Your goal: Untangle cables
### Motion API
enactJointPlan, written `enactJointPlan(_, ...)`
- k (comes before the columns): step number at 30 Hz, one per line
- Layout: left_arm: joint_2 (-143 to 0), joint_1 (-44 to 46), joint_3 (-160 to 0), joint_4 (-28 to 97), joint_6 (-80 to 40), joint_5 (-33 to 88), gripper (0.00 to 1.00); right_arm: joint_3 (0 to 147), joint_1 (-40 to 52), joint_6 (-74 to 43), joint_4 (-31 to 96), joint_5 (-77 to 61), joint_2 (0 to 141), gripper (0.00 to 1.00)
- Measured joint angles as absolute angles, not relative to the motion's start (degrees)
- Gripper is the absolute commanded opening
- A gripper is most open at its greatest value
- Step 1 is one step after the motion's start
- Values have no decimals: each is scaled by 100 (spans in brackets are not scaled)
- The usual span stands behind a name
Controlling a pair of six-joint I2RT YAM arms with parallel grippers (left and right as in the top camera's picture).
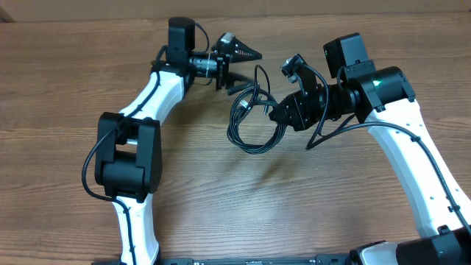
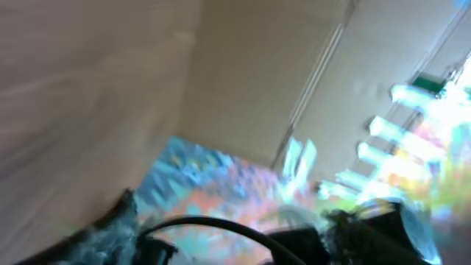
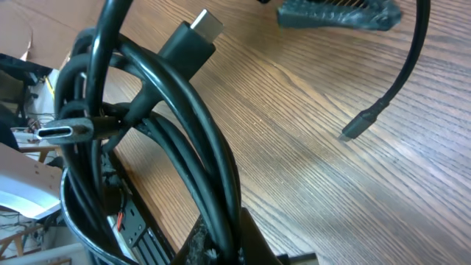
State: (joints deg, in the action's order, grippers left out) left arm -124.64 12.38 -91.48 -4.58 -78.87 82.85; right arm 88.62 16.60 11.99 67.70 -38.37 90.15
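The cord's loose end is hanging next to the bundle, so next my left gripper grabs the cord (image 3: pixel 404 79) near its loose end and lifts it clear of the bundle.
The cables (image 1: pixel 252 118) are thin black cords looped in a bundle at mid table. My right gripper (image 1: pixel 277 112) is shut on the bundle's right side. In the right wrist view the cords (image 3: pixel 173 118) run up from between my jaws (image 3: pixel 243 246), with a flat metal-tipped plug (image 3: pixel 197 31) at the top, another plug (image 3: pixel 66 132) at the left, and a loose cord end (image 3: pixel 363 123) hanging above the wood. My left gripper (image 1: pixel 239 65) stands open just up-left of the bundle, its fingers apart. The left wrist view is blurred; a black cord (image 2: pixel 221 223) arcs across its bottom.
The wooden table (image 1: pixel 221 191) spreads all round the bundle. The white left arm (image 1: pixel 140 125) reaches in from the lower left, the white right arm (image 1: pixel 412 147) from the lower right. One dark left finger (image 3: pixel 338 13) shows at the top of the right wrist view.
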Motion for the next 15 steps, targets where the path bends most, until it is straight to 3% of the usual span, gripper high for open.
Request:
enactJointPlan(1,-12464,1278,-9157,-591,-8276,8458,39,8862,1660,1201,6764,-3804,9015,4)
enactJointPlan(2,-12464,1308,-9157,-602,-8672,8615,40,8862,1660,1201,6755,-3791,9015,4)
enactJointPlan(5,-12464,1391,-9155,-600,-9435,8844,61,8862,1660,1199,6488,-3750,9015,4)
enactJointPlan(9,-12464,1533,-9157,-600,-10027,8895,82,8862,1660,1203,6281,-3752,9017,4)
enactJointPlan(12,-12464,1645,-9157,-604,-10261,8820,74,8862,1660,1203,6241,-3752,9015,4)
enactJointPlan(13,-12464,1656,-9157,-604,-10333,8781,63,8862,1660,1203,6246,-3752,9015,4)
enactJointPlan(15,-12464,1658,-9157,-609,-10532,8602,52,8862,1660,1205,6259,-3752,9015,4)
